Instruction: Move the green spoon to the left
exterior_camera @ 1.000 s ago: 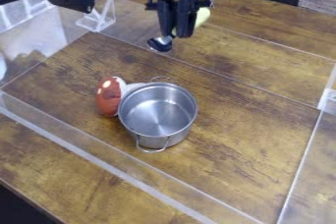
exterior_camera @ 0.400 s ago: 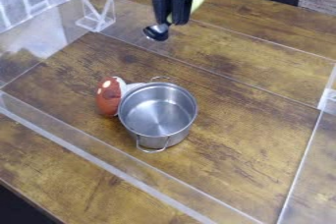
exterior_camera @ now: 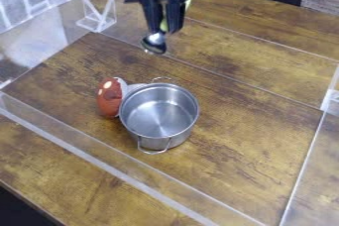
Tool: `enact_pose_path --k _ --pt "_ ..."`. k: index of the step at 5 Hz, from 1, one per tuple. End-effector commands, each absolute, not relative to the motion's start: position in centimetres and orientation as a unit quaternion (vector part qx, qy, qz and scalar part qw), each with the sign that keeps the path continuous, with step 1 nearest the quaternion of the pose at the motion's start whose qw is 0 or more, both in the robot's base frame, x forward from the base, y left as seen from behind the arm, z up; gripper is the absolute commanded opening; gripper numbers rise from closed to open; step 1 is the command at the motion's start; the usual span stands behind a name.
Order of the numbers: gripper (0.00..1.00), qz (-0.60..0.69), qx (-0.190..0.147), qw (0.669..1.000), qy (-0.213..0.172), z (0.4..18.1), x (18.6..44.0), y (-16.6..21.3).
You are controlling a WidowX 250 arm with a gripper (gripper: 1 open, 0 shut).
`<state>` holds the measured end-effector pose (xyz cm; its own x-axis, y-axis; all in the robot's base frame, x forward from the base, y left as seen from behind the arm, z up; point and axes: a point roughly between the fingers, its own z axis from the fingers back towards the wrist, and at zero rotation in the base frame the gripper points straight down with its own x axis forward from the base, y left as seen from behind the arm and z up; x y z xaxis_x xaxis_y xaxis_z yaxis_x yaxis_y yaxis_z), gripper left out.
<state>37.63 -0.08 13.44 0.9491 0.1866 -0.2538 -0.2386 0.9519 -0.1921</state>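
Observation:
Next, my gripper lets go of the green spoon against the back of the red-orange object [exterior_camera: 127, 87], next to the steel pot.
The green spoon [exterior_camera: 162, 27] hangs upright in my gripper [exterior_camera: 165, 14] at the top centre of the camera view. Its yellow-green handle shows between the black fingers and its silver bowl [exterior_camera: 155, 42] dangles just above the wooden table. My gripper is shut on the spoon's handle. The spoon is lifted, behind and slightly left of the steel pot [exterior_camera: 161, 113].
A red-orange rounded object [exterior_camera: 111, 96] leans against the pot's left side. A clear plastic wall [exterior_camera: 199, 66] borders the wooden work area, and a clear stand [exterior_camera: 95, 14] sits at the back left. Bare wood lies left of the spoon.
My gripper has carried the spoon to the left, by a small step across each frame, and slightly lower. Pot and red-orange object have not moved.

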Motion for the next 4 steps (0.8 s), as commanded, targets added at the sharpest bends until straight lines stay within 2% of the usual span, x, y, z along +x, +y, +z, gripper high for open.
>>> enact_pose_path --k 1,2,3,4 --pt "0.00 0.141 -0.107 0.983 0.045 18.0 36.5 0.9" --pt "0.00 0.143 -0.103 0.984 0.039 17.3 35.8 0.5" --pt "0.00 0.147 -0.100 0.984 0.028 18.1 34.9 0.4" --pt "0.00 0.150 -0.097 0.984 0.019 16.8 34.2 0.2"
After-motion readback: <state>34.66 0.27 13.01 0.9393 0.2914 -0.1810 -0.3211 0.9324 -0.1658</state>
